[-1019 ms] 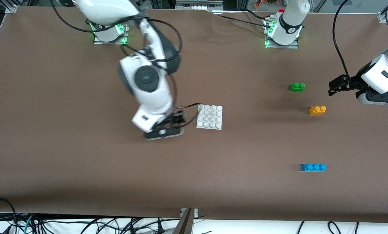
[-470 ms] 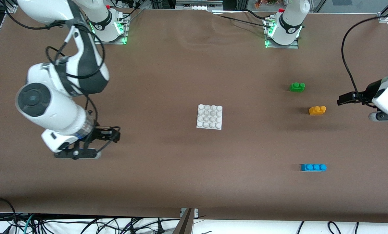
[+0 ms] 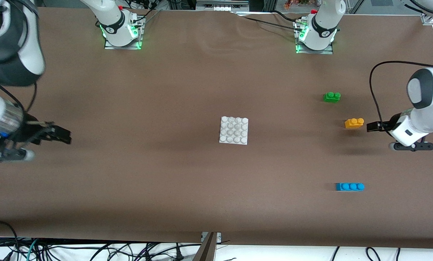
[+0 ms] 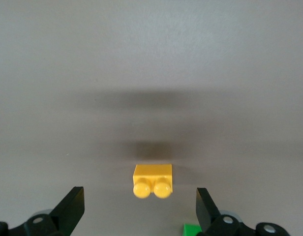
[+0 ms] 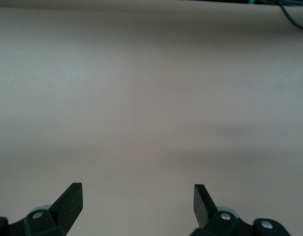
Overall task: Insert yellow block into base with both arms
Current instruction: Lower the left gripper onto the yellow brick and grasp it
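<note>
The yellow block [image 3: 354,123] [image 4: 152,176] has a row of studs. My left gripper should next close on both of its ends, with that row between the fingers.
The yellow block [image 3: 354,123] lies on the table toward the left arm's end, studs up. It also shows in the left wrist view [image 4: 152,181], between and just ahead of the open fingers. My left gripper [image 3: 371,127] is open and empty, low over the table right beside the block, apart from it; it shows in its own view too [image 4: 139,206]. The white base [image 3: 233,130] lies flat mid-table. My right gripper [image 3: 62,135] is open and empty over bare table at the right arm's end, and its wrist view [image 5: 136,201] shows table, with some cables past its edge at the top right.
A green two-stud brick [image 3: 331,96] lies farther from the front camera than the yellow block; its corner shows in the left wrist view [image 4: 193,229]. A blue three-stud brick [image 3: 349,186] lies nearer the front camera. Both arm bases stand along the table's back edge.
My right arm swung away from beside the base to its own end of the table. My left gripper came down and in toward the yellow block. The bricks and base did not move.
</note>
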Controlling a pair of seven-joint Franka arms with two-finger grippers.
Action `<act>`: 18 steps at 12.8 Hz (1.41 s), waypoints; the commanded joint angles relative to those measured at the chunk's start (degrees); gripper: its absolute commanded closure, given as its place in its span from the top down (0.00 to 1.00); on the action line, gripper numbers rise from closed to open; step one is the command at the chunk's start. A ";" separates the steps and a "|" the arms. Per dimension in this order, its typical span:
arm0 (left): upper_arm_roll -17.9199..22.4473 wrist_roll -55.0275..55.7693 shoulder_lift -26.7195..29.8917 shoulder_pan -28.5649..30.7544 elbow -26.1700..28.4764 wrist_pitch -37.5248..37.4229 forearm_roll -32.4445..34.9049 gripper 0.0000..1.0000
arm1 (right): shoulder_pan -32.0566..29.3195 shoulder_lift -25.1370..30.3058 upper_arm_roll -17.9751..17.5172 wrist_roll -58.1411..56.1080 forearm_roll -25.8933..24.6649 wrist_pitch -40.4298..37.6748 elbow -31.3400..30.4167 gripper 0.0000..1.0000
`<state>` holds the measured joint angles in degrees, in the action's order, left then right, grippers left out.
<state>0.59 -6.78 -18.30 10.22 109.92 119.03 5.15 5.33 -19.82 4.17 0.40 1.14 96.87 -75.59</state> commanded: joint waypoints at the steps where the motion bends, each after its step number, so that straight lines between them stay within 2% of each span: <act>1: -0.68 -1.13 2.92 1.73 8.09 6.98 1.18 1.00 | -3.29 9.70 -1.09 -0.66 0.27 -2.19 -8.96 1.00; 4: -0.85 -1.13 3.01 1.90 17.49 19.54 1.36 1.00 | -4.27 13.22 1.80 -0.57 0.27 -2.56 -9.84 1.00; 6: -0.85 -1.13 3.09 1.91 22.24 24.83 1.36 1.00 | -4.45 15.85 3.30 -0.92 -0.17 -2.83 -10.89 1.00; 9: -0.85 -4.71 2.57 1.91 22.35 24.85 1.53 1.00 | -4.45 16.39 4.27 -7.15 -0.87 -4.41 -11.16 1.00; 18: -0.85 -4.82 2.56 3.31 22.79 23.80 1.53 0.99 | -4.89 14.20 4.70 -7.34 -0.87 -5.38 -9.84 1.00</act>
<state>0.33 -11.24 -17.63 12.19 131.39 143.50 5.25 1.02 -5.35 8.57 -5.89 0.68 91.72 -85.36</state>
